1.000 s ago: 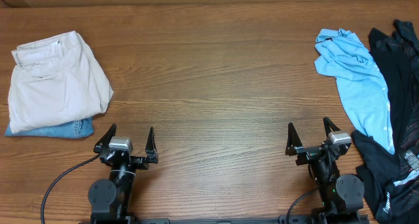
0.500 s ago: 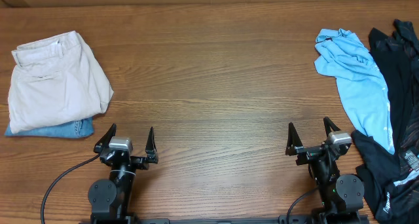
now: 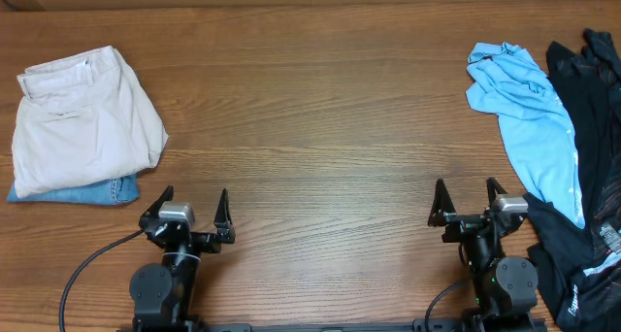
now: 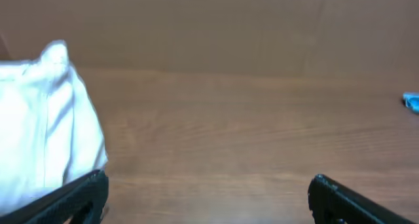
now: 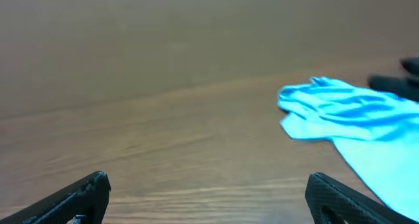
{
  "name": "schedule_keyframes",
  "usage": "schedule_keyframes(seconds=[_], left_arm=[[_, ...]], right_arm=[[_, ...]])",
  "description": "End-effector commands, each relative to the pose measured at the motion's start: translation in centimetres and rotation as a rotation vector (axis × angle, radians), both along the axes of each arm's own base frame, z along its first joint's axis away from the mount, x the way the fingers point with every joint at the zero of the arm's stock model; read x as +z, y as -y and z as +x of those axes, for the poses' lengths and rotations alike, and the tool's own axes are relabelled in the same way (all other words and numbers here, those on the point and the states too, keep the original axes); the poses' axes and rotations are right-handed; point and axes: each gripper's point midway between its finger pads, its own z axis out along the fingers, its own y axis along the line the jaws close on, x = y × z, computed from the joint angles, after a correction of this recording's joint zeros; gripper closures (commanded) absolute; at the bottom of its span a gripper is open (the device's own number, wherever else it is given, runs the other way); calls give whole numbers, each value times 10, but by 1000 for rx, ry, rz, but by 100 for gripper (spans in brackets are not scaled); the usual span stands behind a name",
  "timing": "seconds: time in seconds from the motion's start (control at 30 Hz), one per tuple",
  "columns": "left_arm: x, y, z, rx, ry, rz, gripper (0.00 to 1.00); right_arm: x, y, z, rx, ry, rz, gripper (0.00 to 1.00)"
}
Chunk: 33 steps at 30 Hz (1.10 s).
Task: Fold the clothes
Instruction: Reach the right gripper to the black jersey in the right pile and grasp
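Observation:
The robot's right gripper should next grab the inner edge (image 3: 534, 208) of the black jersey, where it sticks out at the near end of the light blue shirt.
The clothes, a black jersey (image 3: 597, 99) with thin light print, lie crumpled along the table's right edge and run down to the front right corner (image 3: 582, 269). A light blue shirt (image 3: 529, 109) partly covers them. My right gripper (image 3: 466, 186) stands open near the front edge, just left of the jersey's lower part, with nothing between its fingers. In the right wrist view a dark scrap of the jersey (image 5: 409, 80) shows at the far right, beyond the open gripper (image 5: 208, 181). My left gripper (image 3: 194, 194) stands open and empty at the front left, far from the jersey.
Folded beige trousers (image 3: 82, 118) lie at the left on a blue denim piece (image 3: 107, 191); the left wrist view shows them (image 4: 39, 126) just ahead on the left. The light blue shirt (image 5: 347, 112) lies ahead and to the right of the right gripper. Bare wooden table (image 3: 310, 128) spans the middle.
The right gripper has shifted slightly to the right, toward the jersey. The left arm and the garments have not moved.

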Motion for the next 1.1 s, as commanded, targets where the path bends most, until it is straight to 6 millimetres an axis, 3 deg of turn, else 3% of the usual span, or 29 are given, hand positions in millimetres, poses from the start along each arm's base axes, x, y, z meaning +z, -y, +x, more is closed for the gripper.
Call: schedule_keyframes(seconds=[0.0, 0.17, 0.3, 0.57, 0.7, 0.87, 0.97, 1.07], left_arm=[[28, -6, -9, 38, -2, -36, 0], [60, -9, -11, 56, -4, -34, 0], [72, -9, -4, 56, -102, -33, 0], [78, -9, 14, 58, -369, -27, 0], [78, -8, 17, 60, -533, -24, 0], [74, -9, 19, 62, -620, -21, 0], [70, -8, 21, 61, -636, -22, 0], [70, -7, 21, 55, -640, -24, 0]], right_arm=[[20, 17, -3, -102, 6, 58, 0], [44, 18, -5, -110, -8, 62, 0], [59, 18, -1, -113, -72, 50, 0], [54, 15, 25, -119, -308, 8, 0], [42, 12, 48, -124, -483, -24, 0], [41, 7, 74, -109, -558, -45, 0], [36, 23, 83, -190, -587, -53, 0], [22, 68, 71, -420, -636, 124, 0]])
